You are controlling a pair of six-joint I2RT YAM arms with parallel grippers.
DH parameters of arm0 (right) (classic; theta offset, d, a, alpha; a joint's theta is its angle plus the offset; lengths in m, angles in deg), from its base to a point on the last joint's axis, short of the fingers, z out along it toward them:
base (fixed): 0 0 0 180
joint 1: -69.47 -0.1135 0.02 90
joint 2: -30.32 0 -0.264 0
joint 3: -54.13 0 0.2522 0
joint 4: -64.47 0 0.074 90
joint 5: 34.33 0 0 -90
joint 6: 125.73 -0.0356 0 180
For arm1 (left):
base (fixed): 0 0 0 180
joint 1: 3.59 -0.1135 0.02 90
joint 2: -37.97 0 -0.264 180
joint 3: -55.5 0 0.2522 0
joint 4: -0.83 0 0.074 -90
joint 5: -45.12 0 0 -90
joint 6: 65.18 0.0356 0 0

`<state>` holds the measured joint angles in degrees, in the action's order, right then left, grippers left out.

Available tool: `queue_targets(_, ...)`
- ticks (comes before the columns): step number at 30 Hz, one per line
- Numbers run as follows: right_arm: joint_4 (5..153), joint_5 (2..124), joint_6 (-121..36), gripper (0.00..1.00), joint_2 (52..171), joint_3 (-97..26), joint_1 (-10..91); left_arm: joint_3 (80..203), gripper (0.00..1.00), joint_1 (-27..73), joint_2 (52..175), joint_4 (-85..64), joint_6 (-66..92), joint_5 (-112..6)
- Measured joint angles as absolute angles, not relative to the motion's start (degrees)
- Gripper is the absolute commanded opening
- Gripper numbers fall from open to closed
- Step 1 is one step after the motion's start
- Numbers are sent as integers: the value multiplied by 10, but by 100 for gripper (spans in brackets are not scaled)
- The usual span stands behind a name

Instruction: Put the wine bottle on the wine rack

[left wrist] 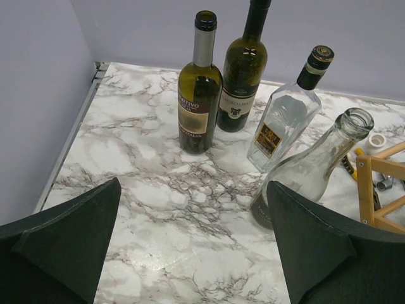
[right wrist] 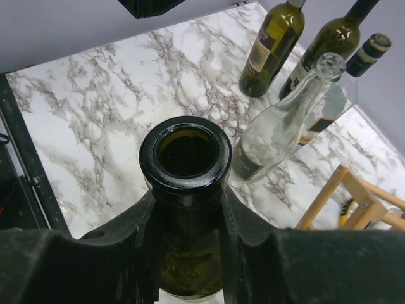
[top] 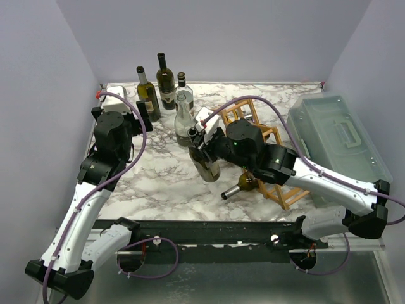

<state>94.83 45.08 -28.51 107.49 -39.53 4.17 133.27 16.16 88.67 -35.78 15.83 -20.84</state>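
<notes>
My right gripper is going to release the dark green wine bottle, now held low over the marble, across the wooden rack's middle [top: 257, 144], behind the dark bottle that is lying down.
My right gripper [top: 197, 135] is shut on the neck of a dark green open wine bottle [top: 205, 163], held slightly tilted with its base low over the marble; whether it touches the table I cannot tell. In the right wrist view my gripper [right wrist: 186, 199] clamps the bottle [right wrist: 185, 152] just below its open mouth. The light wooden wine rack [top: 273, 187] stands right of it, mostly hidden under my right arm. Another dark bottle [top: 244, 182] lies on the rack's near end, neck pointing left. My left gripper [top: 142, 117] is open and empty, also in its own view [left wrist: 193, 237].
Three upright bottles [top: 166, 79] stand at the back and a clear empty bottle [top: 183, 117] stands just behind the held one. A translucent grey-green lidded box [top: 335, 142] fills the right side. The rack's corner [left wrist: 380, 183] shows right of the clear bottle [left wrist: 316, 164].
</notes>
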Motion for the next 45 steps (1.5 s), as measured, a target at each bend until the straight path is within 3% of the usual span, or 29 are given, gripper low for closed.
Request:
queue_targets(14, 1092, 422, -135, 0, 1099, -473, 33, 1328, 99, 125, 904, -357, 145, -208)
queue_targets(22, 1172, 378, -37, 0, 1165, -543, -61, 1326, 99, 125, 905, -357, 143, -208)
queue_targets(33, 1217, 251, -5, 0, 1230, -531, -105, 1325, 99, 133, 901, -357, 143, -208)
queue_targets(45, 1175, 156, 48, 0, 1249, -438, -111, 1324, 99, 138, 894, -357, 143, -207)
